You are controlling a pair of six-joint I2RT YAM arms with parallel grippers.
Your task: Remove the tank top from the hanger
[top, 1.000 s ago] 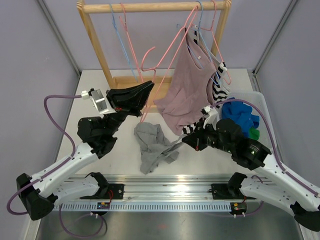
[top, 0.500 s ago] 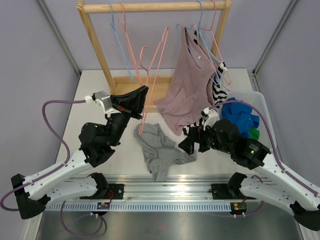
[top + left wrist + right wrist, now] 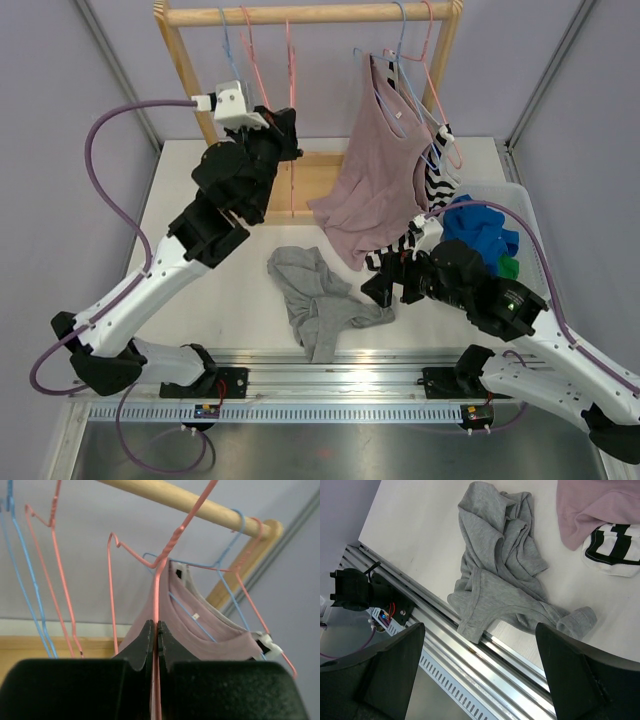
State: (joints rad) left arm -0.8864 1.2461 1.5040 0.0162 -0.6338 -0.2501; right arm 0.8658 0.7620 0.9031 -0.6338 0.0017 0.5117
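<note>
Next, I move my right gripper to the grey tank top's middle (image 3: 320, 304) (image 3: 478, 581) and close it on the stitched edge behind the tank top's end that reaches the front bar.
The grey tank top (image 3: 312, 297) (image 3: 500, 565) lies crumpled on the table, free of any hanger, with one end reaching the front rail. A bare pink wire hanger (image 3: 291, 110) (image 3: 156, 595) hangs upright, its hook at the wooden rail. My left gripper (image 3: 286, 128) (image 3: 154, 625) is shut on the hanger's wire, raised high by the rack. Just to the right of the grey top and well above the table, my right gripper (image 3: 385, 282) (image 3: 480, 630) stands open with nothing between its fingers.
The wooden rack (image 3: 300, 14) carries blue and pink hangers, a mauve tank top (image 3: 375, 170) and a black-and-white striped garment (image 3: 436, 185). A white bin (image 3: 524, 215) at the right holds blue clothes (image 3: 480, 230). A metal rail (image 3: 485, 655) runs along the table's front edge.
My left arm has lifted the pink hanger from low over the table up to the rack rail. My right gripper has opened and let go of the grey tank top.
</note>
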